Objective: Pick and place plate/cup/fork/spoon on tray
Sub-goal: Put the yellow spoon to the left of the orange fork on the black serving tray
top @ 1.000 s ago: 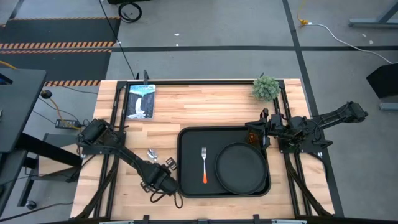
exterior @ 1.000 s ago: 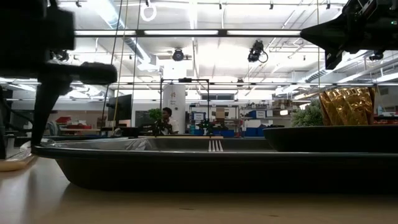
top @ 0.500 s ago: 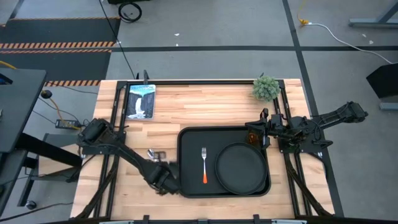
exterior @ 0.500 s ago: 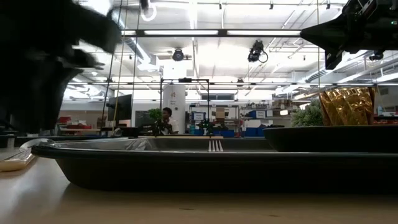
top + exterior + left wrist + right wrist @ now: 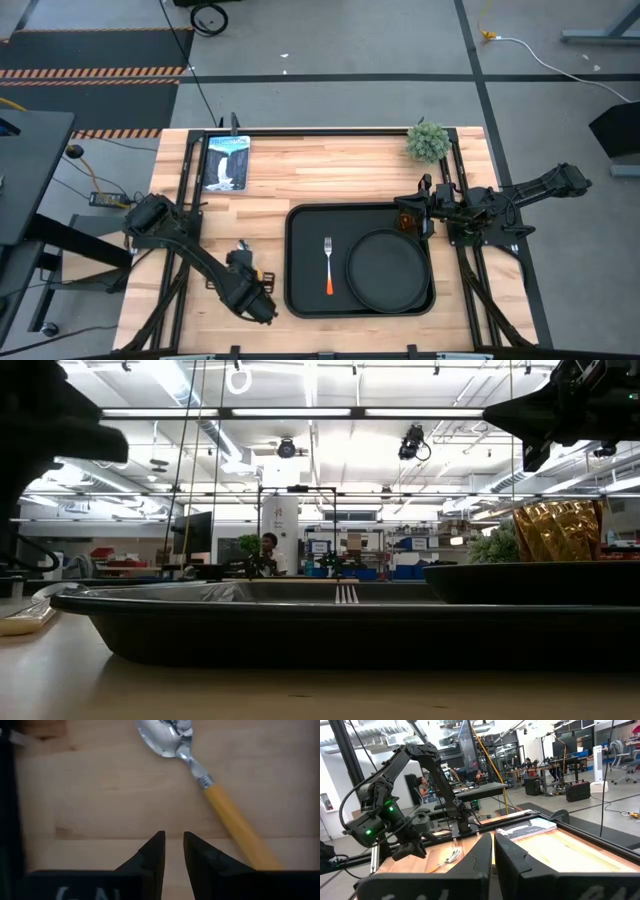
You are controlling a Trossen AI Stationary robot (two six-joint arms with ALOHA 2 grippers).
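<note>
The yellow-orange handle of the spoon is next to the nearly closed fingers of my left gripper, so I need to open them, move toward the tray and close around the spoon's handle (image 5: pixel 230 814).
The black tray (image 5: pixel 300 225) lies at the table's middle right. On it are the round black plate (image 5: pixel 388 268), the red-orange-handled fork (image 5: pixel 328 266) and, in its far right corner, the amber cup (image 5: pixel 405 222). The spoon (image 5: pixel 210 785) lies flat on the bare wood left of the tray (image 5: pixel 242 246). My left gripper (image 5: pixel 173 842) hovers low by the spoon's yellow-orange handle. Its fingers are nearly together and the handle passes beside them, not between. My right gripper (image 5: pixel 493 840) is shut and empty, raised beside the cup (image 5: pixel 424 214).
A picture booklet (image 5: pixel 226 162) lies at the table's far left and a small green plant (image 5: pixel 428 142) at the far right. Bare wood shows in front of and behind the tray. A person (image 5: pixel 267 546) sits far off in the room.
My left gripper has drawn back from the tray's left edge toward the table's left and turned about, and now stands over the spoon's handle. The spoon, fork, plate and cup lie as before.
</note>
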